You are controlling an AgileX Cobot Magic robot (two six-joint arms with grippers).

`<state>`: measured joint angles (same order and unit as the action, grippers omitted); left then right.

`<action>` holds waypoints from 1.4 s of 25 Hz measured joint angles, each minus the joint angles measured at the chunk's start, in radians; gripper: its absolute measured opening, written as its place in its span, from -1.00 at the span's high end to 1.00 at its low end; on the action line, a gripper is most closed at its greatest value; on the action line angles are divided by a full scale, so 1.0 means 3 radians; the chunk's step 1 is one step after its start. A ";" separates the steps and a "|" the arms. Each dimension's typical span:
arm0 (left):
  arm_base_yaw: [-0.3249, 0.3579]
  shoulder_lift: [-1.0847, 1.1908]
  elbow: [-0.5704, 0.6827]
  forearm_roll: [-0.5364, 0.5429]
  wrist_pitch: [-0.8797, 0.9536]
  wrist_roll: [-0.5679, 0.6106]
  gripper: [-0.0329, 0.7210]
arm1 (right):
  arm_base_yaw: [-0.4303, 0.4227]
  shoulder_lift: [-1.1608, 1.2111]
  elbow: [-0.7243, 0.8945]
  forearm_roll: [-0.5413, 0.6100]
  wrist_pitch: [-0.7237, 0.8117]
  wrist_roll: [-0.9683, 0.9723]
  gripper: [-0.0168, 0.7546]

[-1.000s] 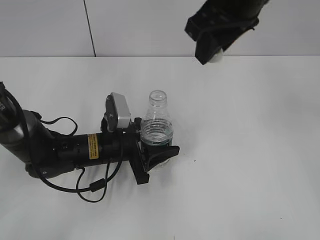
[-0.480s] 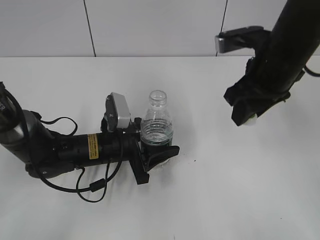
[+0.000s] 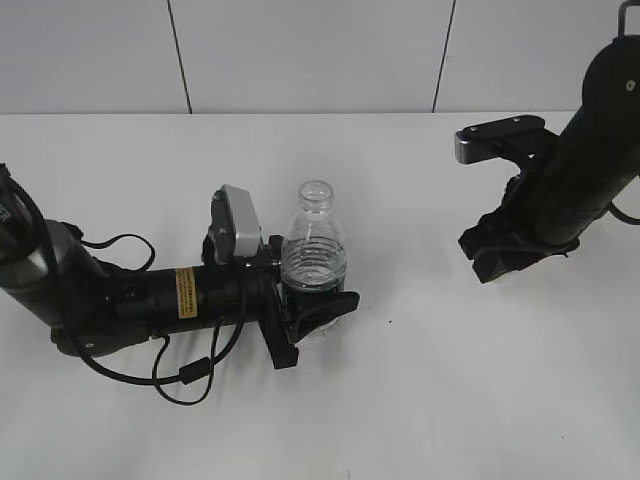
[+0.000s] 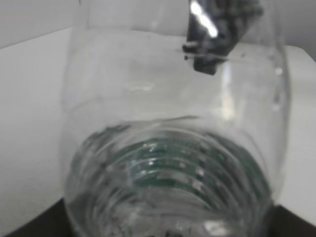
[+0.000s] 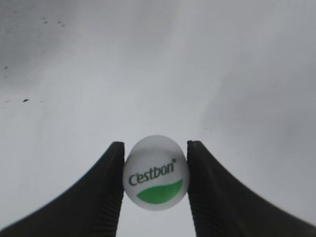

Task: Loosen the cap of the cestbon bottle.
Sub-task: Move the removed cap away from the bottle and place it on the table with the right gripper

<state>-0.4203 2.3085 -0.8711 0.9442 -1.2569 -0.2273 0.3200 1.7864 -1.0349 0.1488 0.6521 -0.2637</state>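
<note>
Next, my right gripper lets go of the white cap on the bare white table [image 3: 497, 304] just below the gripper's fingers.
The cestbon bottle [image 3: 313, 250] stands upright on the white table with its neck open and no cap on it. My left gripper [image 3: 312, 308] is shut around its lower body, at the green label band. The bottle fills the left wrist view [image 4: 173, 163]. My right gripper [image 3: 495, 262] is low over the table at the right, far from the bottle. In the right wrist view it [image 5: 155, 170] is shut on the white cap [image 5: 156, 173], whose green mark and Cestbon print face the camera. The cap is hidden in the exterior view.
The white table [image 3: 420, 400] extends all round. A grey wall with vertical seams [image 3: 300, 60] stands behind it. The left arm's cable [image 3: 185, 375] loops on the table in front of the left arm.
My right arm has come down and to the right, from above the back of the table to low over the table at the right, with the cap. The left arm and bottle have not moved.
</note>
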 joint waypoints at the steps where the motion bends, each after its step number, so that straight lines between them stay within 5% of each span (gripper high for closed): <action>1: 0.0000 0.0000 0.0000 0.0000 -0.0003 0.0000 -0.15 | -0.0039 0.0059 0.0000 -0.0003 -0.0042 0.0000 0.19; 29: 0.0000 0.0000 0.0000 -0.0009 0.0000 0.0000 -0.15 | -0.0136 0.0617 0.0014 -0.0047 -0.0412 -0.0008 0.19; 31: 0.0000 0.0000 0.0000 -0.0009 0.0000 0.0000 -0.15 | -0.0136 0.0618 0.0014 -0.0031 -0.0415 -0.0011 0.03; 35: 0.0000 0.0000 0.0000 -0.0026 0.0000 0.0000 -0.15 | -0.0133 0.0618 0.0014 0.0018 -0.0427 -0.0011 -0.61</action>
<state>-0.4203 2.3085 -0.8711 0.9363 -1.2569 -0.2273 0.2800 1.9717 -1.0306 0.1542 0.5242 -0.2669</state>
